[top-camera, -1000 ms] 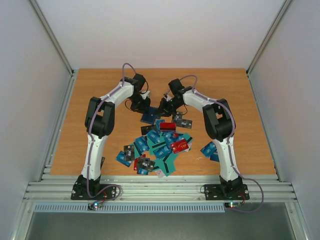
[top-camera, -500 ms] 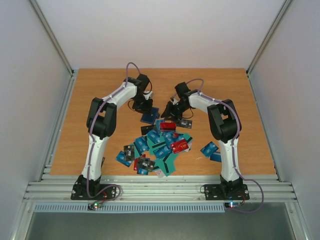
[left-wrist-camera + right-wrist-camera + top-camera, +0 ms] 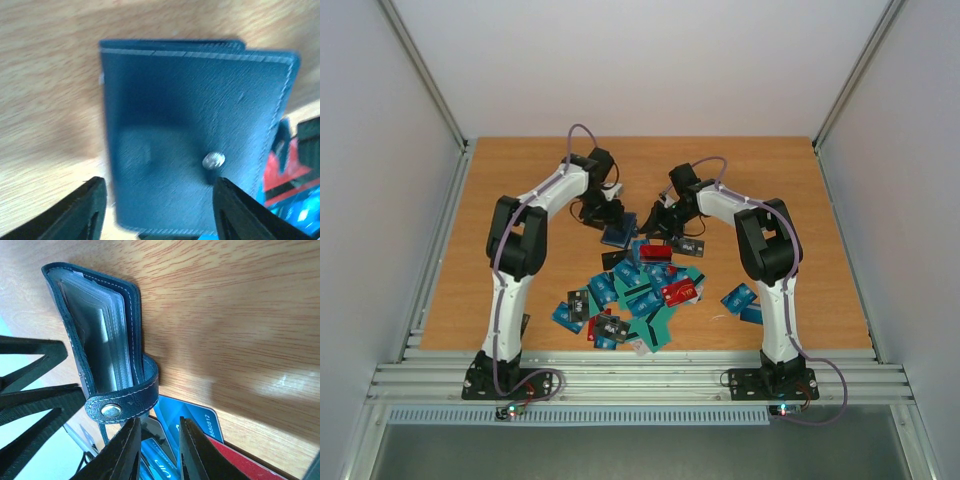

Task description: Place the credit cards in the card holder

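Observation:
The card holder is gaping and its strap is short of the stud, so next my left gripper pinches the holder's cover (image 3: 160, 192) while my right gripper brings the strap across.
The card holder (image 3: 200, 120), navy blue with a metal snap, lies at the far end of the pile. My left gripper (image 3: 160, 212) is open, one finger either side of the holder's near edge without pinching it. In the right wrist view the card holder (image 3: 100, 340) gapes, showing clear sleeves and its snap strap (image 3: 125, 407). My right gripper (image 3: 155, 450) is just below that strap, jaws a narrow gap apart with nothing between them. Credit cards (image 3: 640, 290), blue, teal, black and red, lie heaped on the table. A blue card (image 3: 192, 422) lies under the right fingers.
The wooden table (image 3: 520, 200) is boxed in by white walls and metal rails. A couple of blue cards (image 3: 742, 298) lie apart beside the right arm. A blue card lies between the holder and a red card (image 3: 285, 170). The left fingers (image 3: 35, 400) show in the right wrist view.
My left gripper has opened and let go of the card holder, which now rests on the table. The right gripper drew back slightly to the right a second ago and has stayed there.

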